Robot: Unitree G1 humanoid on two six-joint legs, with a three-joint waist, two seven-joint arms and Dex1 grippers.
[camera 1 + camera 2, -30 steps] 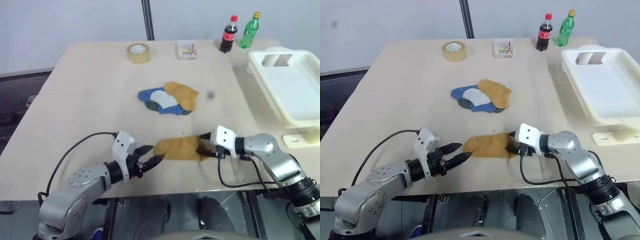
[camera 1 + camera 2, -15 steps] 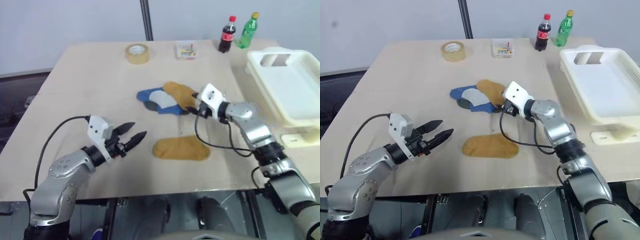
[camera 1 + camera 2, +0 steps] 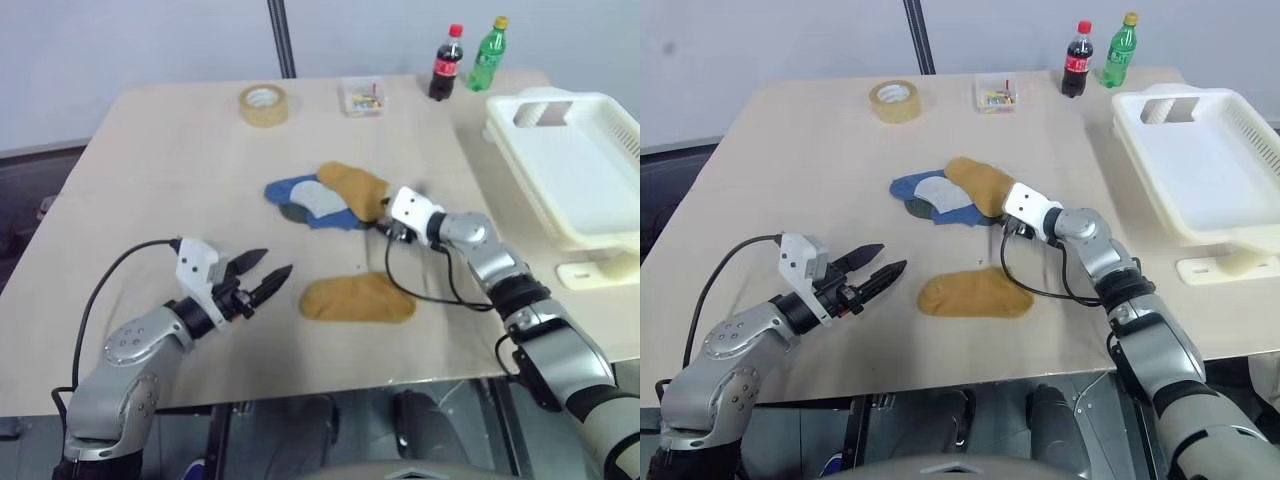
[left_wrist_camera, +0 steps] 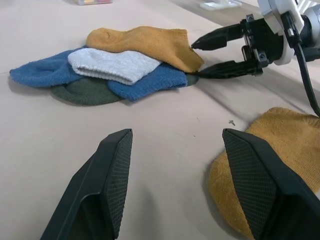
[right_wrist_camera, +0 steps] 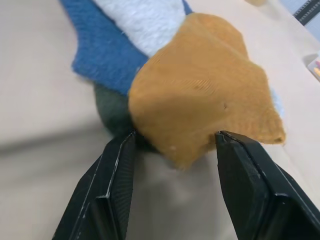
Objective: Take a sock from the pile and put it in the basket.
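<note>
The top mustard sock is lying across the other socks, so my right gripper will first pinch that sock's near corner (image 5: 181, 157) and drag it next to the flat mustard sock.
The pile (image 3: 322, 198) of blue, pale grey, dark and mustard socks lies mid-table. My right gripper (image 5: 175, 137) is open at the pile's near right edge, its fingers (image 4: 220, 36) either side of the top mustard sock's (image 5: 200, 100) hem, not closed on it. A separate mustard sock (image 3: 358, 298) lies flat nearer the front. To the left of that sock my left gripper (image 3: 272, 268) is open and holds nothing, a short gap away. The white basket (image 3: 1210, 165) stands at the table's right side with nothing in it.
At the back of the table are a tan tape roll (image 3: 262, 103), a small clear box (image 3: 362, 96), a cola bottle (image 3: 443, 65) and a green bottle (image 3: 485, 56). A small white block (image 3: 590, 272) lies beneath the basket's near corner. My right arm's cable loops over the table.
My right gripper left the lone mustard sock near the front and moved out to the pile's edge. The left gripper drew back leftward from that sock. The left has been nearly still for the last half second, while the right has shifted slightly at the pile's edge.
</note>
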